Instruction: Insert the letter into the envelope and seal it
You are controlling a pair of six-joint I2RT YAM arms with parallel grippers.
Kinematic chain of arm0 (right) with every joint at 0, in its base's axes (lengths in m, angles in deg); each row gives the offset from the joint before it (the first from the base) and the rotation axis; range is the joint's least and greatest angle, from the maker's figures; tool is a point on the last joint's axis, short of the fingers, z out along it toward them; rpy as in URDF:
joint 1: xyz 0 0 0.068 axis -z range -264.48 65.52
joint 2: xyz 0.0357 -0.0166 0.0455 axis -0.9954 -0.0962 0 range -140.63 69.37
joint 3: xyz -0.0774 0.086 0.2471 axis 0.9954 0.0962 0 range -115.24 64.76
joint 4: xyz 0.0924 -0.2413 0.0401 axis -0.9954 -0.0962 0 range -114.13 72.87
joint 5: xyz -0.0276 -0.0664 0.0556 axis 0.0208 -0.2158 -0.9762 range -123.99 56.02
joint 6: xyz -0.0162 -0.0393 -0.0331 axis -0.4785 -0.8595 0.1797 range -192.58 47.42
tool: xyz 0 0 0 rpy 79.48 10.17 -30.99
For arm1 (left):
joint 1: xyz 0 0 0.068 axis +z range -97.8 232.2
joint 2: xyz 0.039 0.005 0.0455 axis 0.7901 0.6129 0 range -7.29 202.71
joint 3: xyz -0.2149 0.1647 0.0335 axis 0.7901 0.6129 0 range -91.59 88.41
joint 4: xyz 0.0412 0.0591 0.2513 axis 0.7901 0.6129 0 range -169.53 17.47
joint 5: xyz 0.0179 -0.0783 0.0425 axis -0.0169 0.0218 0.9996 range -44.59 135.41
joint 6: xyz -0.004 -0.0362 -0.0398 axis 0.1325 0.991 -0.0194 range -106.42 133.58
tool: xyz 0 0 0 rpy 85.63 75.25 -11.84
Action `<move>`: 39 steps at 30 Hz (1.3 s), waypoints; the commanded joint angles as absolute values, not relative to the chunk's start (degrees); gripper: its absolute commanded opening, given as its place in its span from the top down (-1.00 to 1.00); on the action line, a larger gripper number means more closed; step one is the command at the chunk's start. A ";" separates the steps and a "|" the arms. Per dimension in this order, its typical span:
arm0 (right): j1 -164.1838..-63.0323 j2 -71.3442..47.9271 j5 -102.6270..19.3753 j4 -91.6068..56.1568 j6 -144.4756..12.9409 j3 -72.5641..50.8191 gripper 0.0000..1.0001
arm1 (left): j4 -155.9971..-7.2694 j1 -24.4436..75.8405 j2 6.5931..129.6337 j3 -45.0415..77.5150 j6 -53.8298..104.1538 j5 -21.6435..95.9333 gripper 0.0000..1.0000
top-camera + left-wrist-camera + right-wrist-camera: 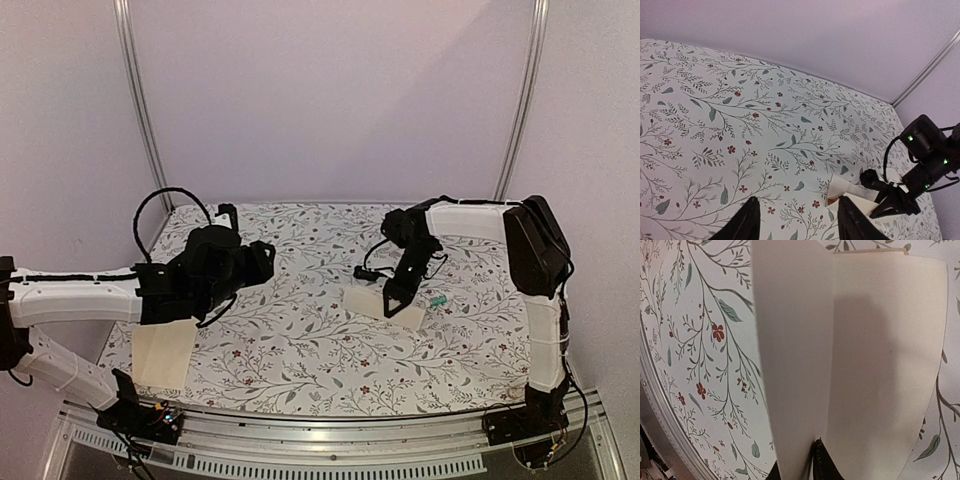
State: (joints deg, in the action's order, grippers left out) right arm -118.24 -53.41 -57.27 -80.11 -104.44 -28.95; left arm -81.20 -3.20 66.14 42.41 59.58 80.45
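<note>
The robot's right gripper pinches the letter's raised panel near the middle, so it should take the letter closer to one end (411, 318), leaving the other end for the left gripper.
The letter (372, 299) lies folded right of the table's middle, its pale plain back outward. One panel (790, 340) stands up from the flat part (885, 355). A sliver of tan print shows under the raised panel (832, 201). My right gripper (397, 297) points down at it, its dark fingers (822, 462) close together with the panel's lower edge between them (797, 462). The envelope (163, 352), a plain cream-beige rectangle, lies at the near left, partly under my left arm. My left gripper (258, 262) hovers left of centre, open and empty (800, 220).
A small green object (438, 300) lies just right of the letter. The right arm (927, 150) with pink lights stands over the letter in the left wrist view. Lilac walls and metal posts (140, 100) close the back; a metal rail (300, 440) runs along the near edge.
</note>
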 commanded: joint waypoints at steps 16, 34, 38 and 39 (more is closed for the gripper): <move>-113.52 -53.91 -61.49 -83.66 -100.24 -28.94 0.60 | -84.89 -3.21 72.34 42.79 62.75 75.29 -0.02; -112.46 -46.04 -57.37 -83.56 -99.20 -23.13 0.64 | -85.70 -4.27 81.92 36.60 63.31 71.42 -0.01; -112.22 -45.09 -57.25 -82.96 -98.19 -21.77 0.96 | -86.73 -4.31 84.09 35.89 63.79 70.01 -0.01; -112.07 -45.13 -57.77 -82.77 -97.89 -21.18 1.00 | -87.12 -4.32 84.72 35.71 63.97 69.67 -0.01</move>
